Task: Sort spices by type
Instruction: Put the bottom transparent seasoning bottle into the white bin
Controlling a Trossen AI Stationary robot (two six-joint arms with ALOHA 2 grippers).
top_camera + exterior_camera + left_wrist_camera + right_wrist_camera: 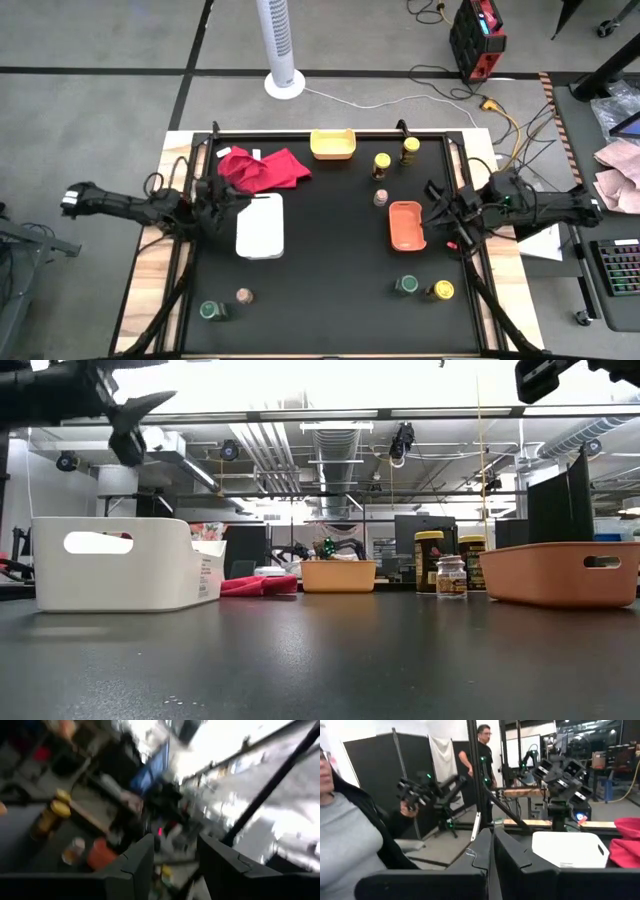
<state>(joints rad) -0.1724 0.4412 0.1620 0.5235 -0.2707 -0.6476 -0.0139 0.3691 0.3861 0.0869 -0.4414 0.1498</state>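
Next, the left gripper grips the sides of the pinkish-brown jar (pixel 244 297) near the white tray, beside a green-lidded jar.
Seven small jars stand upright on the black table. Two yellow jars (pixel 382 163) (pixel 410 150) are at the far side, with a pinkish-brown jar (pixel 381 198) just nearer. At the near right, a green-lidded jar (pixel 406 285) stands beside a yellow jar (pixel 440 290). At the near left are a green-lidded jar (pixel 212 311) and a pinkish-brown jar (pixel 243 296). My left gripper (pixel 218 208) hangs open above the table, left of the white tray (pixel 260 228). My right gripper (pixel 440 218) is shut and raised, right of the orange tray (pixel 405 226).
A yellow tray (pixel 332 144) sits at the far edge, and a red cloth (pixel 264 168) lies crumpled to its left. The middle of the table between the white and orange trays is bare mat. People show in the room beyond in the right wrist view.
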